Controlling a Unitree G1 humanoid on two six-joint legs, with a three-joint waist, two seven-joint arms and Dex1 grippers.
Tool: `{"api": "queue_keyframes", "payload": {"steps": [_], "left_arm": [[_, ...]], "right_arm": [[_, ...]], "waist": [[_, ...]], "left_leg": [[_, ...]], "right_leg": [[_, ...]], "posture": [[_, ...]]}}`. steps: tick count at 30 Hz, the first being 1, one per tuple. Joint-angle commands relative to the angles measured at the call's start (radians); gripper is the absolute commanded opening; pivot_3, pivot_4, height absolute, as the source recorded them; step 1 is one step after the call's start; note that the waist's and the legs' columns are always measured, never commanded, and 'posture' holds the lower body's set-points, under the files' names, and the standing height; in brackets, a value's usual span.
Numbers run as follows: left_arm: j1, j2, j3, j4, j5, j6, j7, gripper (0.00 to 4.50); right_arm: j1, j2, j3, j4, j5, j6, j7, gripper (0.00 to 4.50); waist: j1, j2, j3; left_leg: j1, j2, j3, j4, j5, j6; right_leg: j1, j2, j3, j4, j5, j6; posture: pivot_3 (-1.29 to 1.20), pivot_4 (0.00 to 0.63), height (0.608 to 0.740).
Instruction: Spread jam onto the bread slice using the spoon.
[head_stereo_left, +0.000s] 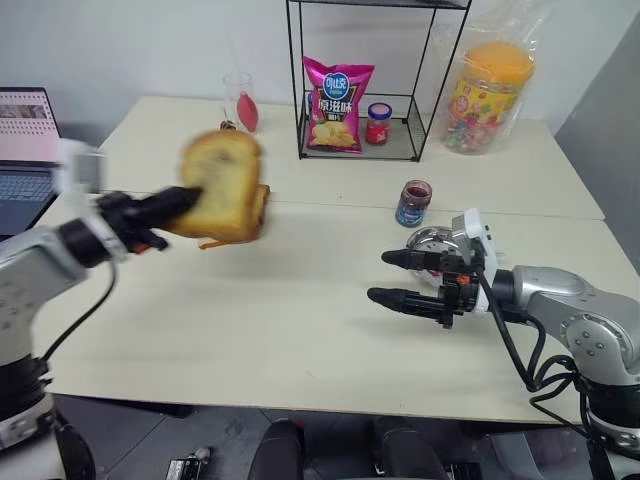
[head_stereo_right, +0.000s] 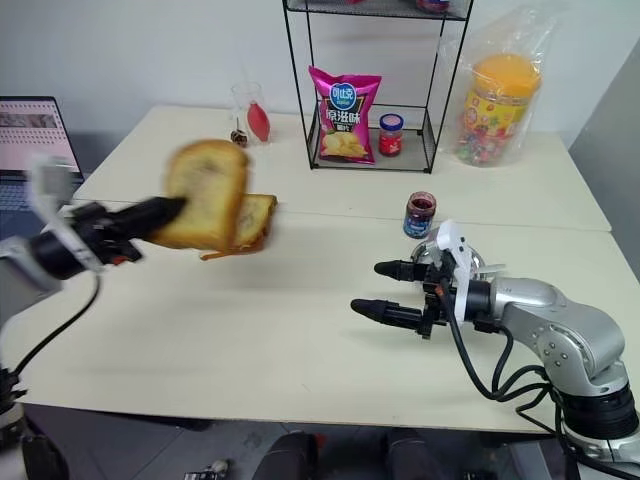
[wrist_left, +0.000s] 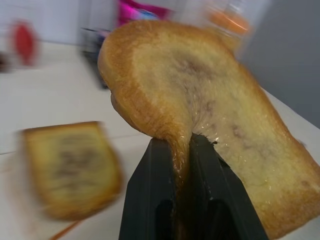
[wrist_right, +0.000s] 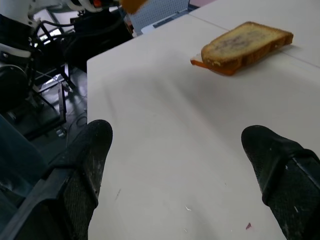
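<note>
I will use my left gripper to set the bread slice down on the table (head_stereo_left: 322, 277) between the other toast and the metal dish.
My left gripper (head_stereo_left: 185, 205) is shut on the edge of the bread slice (head_stereo_left: 222, 188), a thick toast with a golden crust and faint brownish marks at its centre (wrist_left: 200, 95). It holds the slice upright above the left half of the table. The jam shows dark through a small clear jar (head_stereo_left: 413, 203) standing mid-right on the table. In front of that jar my right gripper (head_stereo_left: 377, 277) hovers open and empty, pointing left, its fingers (wrist_right: 92, 150) wide apart. I cannot make out the spoon.
A second toast (wrist_right: 246, 44) lies flat on an orange sheet below the held slice. A shiny metal dish (head_stereo_left: 430, 240) sits behind my right gripper. At the back stand a wire shelf (head_stereo_left: 300, 100) with a chips bag and a blue-lidded red jar (head_stereo_left: 377, 124), a bagged candy tub (head_stereo_left: 490, 95), and a laptop (head_stereo_left: 25, 150) far left.
</note>
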Motion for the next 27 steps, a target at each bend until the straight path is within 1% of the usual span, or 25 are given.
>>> {"api": "queue_keyframes", "payload": {"steps": [1,3,6,9,11,13,16,18,21,22,23,25,27], "left_arm": [[-0.104,-0.123,-0.299,0.081,0.222,-0.158,0.003,0.22],[-0.138,-0.173,-0.382,0.136,0.302,-0.212,0.0,0.22],[-0.172,-0.244,-0.46,0.249,0.388,-0.278,-0.002,0.22],[-0.186,-0.307,-0.508,0.354,0.454,-0.33,-0.001,0.22],[-0.19,-0.329,-0.533,0.395,0.509,-0.363,0.014,0.22],[-0.197,-0.352,-0.531,0.414,0.52,-0.371,0.007,0.22],[-0.202,-0.372,-0.532,0.418,0.526,-0.362,-0.015,0.22],[-0.193,-0.367,-0.535,0.404,0.539,-0.351,-0.021,0.22],[-0.165,-0.34,-0.52,0.365,0.549,-0.332,-0.02,0.22],[-0.145,-0.315,-0.501,0.345,0.548,-0.32,-0.018,0.22],[-0.13,-0.299,-0.488,0.331,0.548,-0.312,-0.017,0.66],[-0.11,-0.283,-0.471,0.301,0.541,-0.289,-0.012,0.92],[-0.083,-0.272,-0.462,0.244,0.523,-0.249,-0.016,1.39]], "right_arm": [[0.039,-0.02,-0.068,-0.059,0.028,0.007,-0.052,4.5],[0.06,-0.021,-0.079,-0.075,0.036,0.008,-0.072,4.5],[0.084,-0.018,-0.088,-0.099,0.044,0.012,-0.104,4.5],[0.109,-0.013,-0.097,-0.12,0.051,0.013,-0.139,4.5],[0.118,-0.014,-0.101,-0.124,0.054,0.009,-0.152,4.5],[0.125,-0.011,-0.106,-0.128,0.062,0.008,-0.169,4.5],[0.132,-0.015,-0.11,-0.13,0.072,0.007,-0.184,4.5],[0.137,-0.018,-0.111,-0.132,0.075,0.005,-0.191,4.5],[0.145,-0.021,-0.119,-0.135,0.081,0.003,-0.199,4.5],[0.149,-0.018,-0.117,-0.136,0.079,0.0,-0.202,4.5],[0.151,-0.016,-0.114,-0.136,0.078,-0.002,-0.204,4.5],[0.158,-0.016,-0.113,-0.137,0.077,-0.005,-0.204,4.5],[0.164,-0.021,-0.113,-0.135,0.074,-0.01,-0.2,4.5]], "waist": [[-0.002,0.0,0.0],[0.003,-0.001,0.0],[0.0,-0.001,0.001],[-0.004,-0.001,0.001],[-0.004,-0.001,0.001],[-0.003,-0.001,0.001],[0.004,-0.001,0.001],[0.004,-0.001,0.001],[0.004,-0.001,0.001],[0.004,-0.001,0.001],[0.0,-0.001,0.001],[-0.009,-0.001,0.0],[-0.012,-0.001,0.0]], "left_leg": [[0.0,0.001,0.0,0.0,0.0,0.0],[0.001,0.0,-0.001,0.001,0.0,0.0],[0.0,0.0,0.0,0.001,0.0,0.0],[-0.002,0.0,0.0,0.001,0.0,0.0],[-0.004,0.001,-0.001,0.0,0.0,0.0],[-0.004,0.001,-0.001,0.0,0.0,0.0],[-0.005,0.0,-0.001,0.001,0.0,0.0],[-0.005,0.0,-0.001,0.002,0.0,0.0],[-0.005,0.0,-0.001,0.002,0.0,0.0],[-0.005,0.0,-0.001,0.002,0.0,0.0],[-0.005,0.0,-0.001,0.002,0.0,0.0],[-0.004,0.001,-0.001,0.001,0.0,0.0],[-0.004,0.001,-0.002,0.001,0.0,0.001]], "right_leg": [[0.0,0.001,0.0,0.0,0.0,0.0],[0.002,0.001,0.0,0.001,0.0,0.0],[0.001,0.002,0.001,-0.001,0.001,0.001],[-0.002,0.002,0.002,0.0,0.001,0.001],[-0.003,0.002,0.001,0.0,0.001,0.0],[-0.004,0.002,0.001,0.0,0.001,0.0],[-0.003,0.001,0.001,0.0,0.001,0.0],[-0.003,0.001,0.001,0.0,0.001,0.001],[-0.003,0.001,0.001,0.0,0.001,0.001],[-0.003,0.001,0.001,0.0,0.001,0.001],[-0.003,0.001,0.001,0.0,0.001,0.001],[-0.003,0.002,0.001,0.0,0.001,0.001],[-0.003,0.002,0.001,0.001,0.001,0.001]], "posture": [[0.0,0.15,0.74],[0.0,0.15,0.74],[0.0,0.15,0.74],[0.0,0.15,0.74],[0.0,0.15,0.74],[0.0,0.15,0.74],[0.0,0.15,0.74],[0.0,0.15,0.74],[0.0,0.15,0.74],[0.0,0.15,0.74],[0.0,0.15,0.74],[0.0,0.15,0.74],[0.0,0.15,0.74]]}}
